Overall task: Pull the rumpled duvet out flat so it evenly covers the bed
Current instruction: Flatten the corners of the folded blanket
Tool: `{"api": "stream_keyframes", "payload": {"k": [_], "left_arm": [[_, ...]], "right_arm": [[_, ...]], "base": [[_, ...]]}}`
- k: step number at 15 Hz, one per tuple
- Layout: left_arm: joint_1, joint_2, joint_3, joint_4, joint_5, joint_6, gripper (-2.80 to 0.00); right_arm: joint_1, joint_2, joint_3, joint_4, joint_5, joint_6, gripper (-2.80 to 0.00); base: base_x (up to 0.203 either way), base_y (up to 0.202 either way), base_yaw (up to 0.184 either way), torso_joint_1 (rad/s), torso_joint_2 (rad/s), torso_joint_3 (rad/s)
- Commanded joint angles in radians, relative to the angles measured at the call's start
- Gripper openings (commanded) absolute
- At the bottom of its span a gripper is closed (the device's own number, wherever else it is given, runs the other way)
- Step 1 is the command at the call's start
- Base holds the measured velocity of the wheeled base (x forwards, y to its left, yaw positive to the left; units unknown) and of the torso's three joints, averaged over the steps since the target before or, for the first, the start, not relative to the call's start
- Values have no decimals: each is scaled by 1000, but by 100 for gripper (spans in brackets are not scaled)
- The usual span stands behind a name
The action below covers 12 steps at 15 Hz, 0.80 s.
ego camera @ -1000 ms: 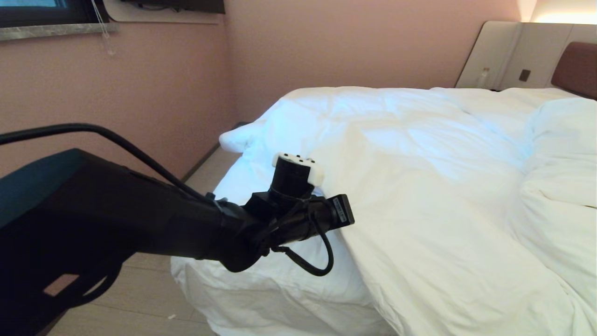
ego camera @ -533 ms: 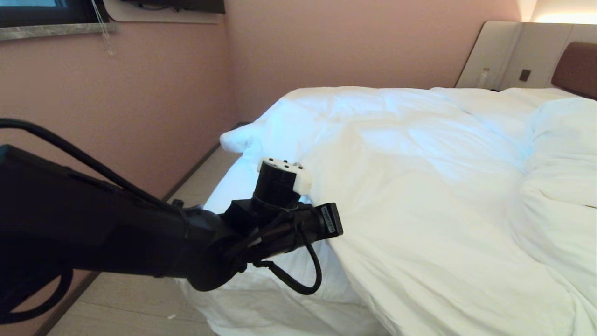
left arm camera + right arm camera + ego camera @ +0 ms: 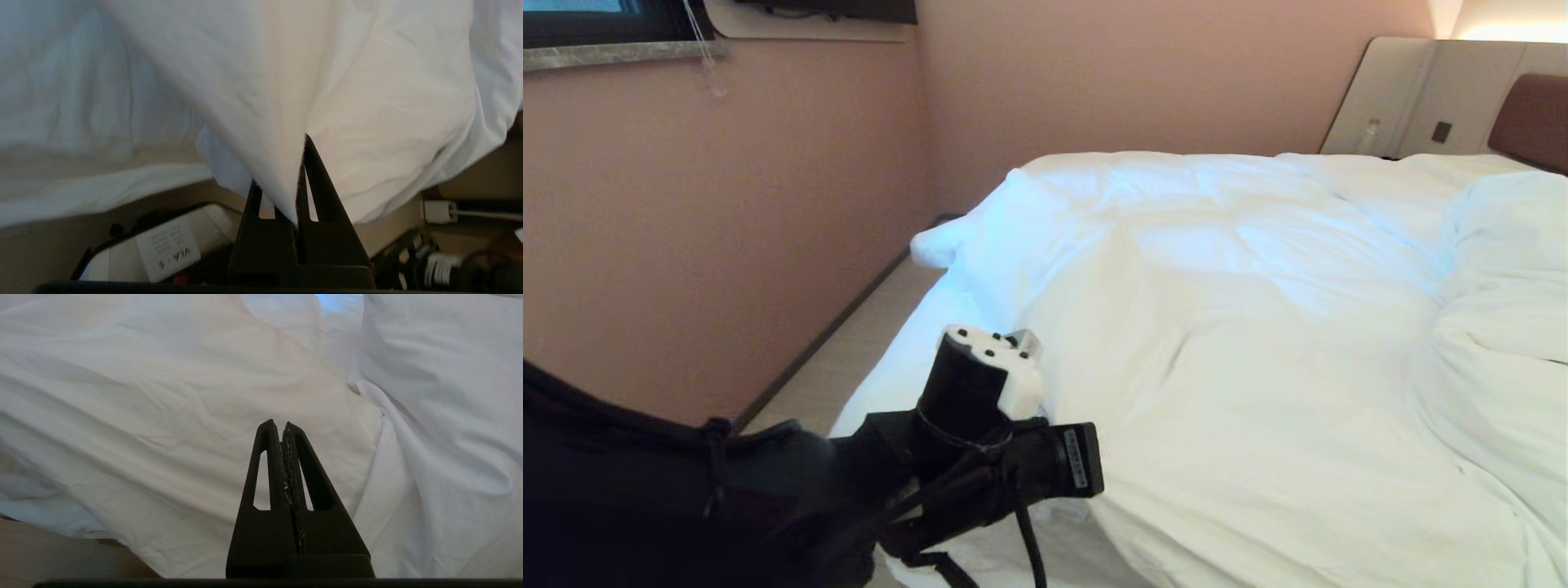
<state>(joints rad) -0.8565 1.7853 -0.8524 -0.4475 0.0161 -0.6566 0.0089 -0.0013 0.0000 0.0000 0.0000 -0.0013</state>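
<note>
The robot's left gripper will release the duvet's edge over the bed's near corner (image 3: 1001, 568), low beneath its black wrist.
The white, creased duvet (image 3: 1241, 327) lies over most of the bed (image 3: 1534, 114), whose brown headboard shows at the far right. Its near-left edge is drawn toward my left arm, low at the left of the head view. There the wrist hides the left gripper's fingers. In the left wrist view, my left gripper (image 3: 282, 163) is shut on a taut fold of the duvet (image 3: 261, 81), which fans out from the fingers. My right gripper (image 3: 280, 424) is shut on nothing and hangs just above the duvet (image 3: 163, 396).
A pink wall (image 3: 727, 204) runs close along the bed's left side, with a narrow strip of wood floor (image 3: 849, 347) between them. A thick white heap of bedding (image 3: 1503, 269) sits at the right. A small bottle (image 3: 1372, 131) stands by the beige panel at the bed's head.
My left arm has dropped and drawn back toward the near left, still gripping the duvet. The duvet's near-left part has been pulled along and shows new creases. The right arm has not moved.
</note>
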Motion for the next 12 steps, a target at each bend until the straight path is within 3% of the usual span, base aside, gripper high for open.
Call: {"api": "stream_keyframes", "payload": {"k": [1,3,12], "left_arm": [[-23,-88,44,10,1,-4,-280],[-37,-139,83,56,2,-5,-280],[-55,-204,229,59,1,-3,-280]], "right_arm": [[0,1,0,0,0,0,-280],[0,1,0,0,0,0,-280],[0,1,0,0,0,0,-280]], "base": [[0,0,0,0,0,0],[0,0,0,0,0,0],[0,0,0,0,0,0]]}}
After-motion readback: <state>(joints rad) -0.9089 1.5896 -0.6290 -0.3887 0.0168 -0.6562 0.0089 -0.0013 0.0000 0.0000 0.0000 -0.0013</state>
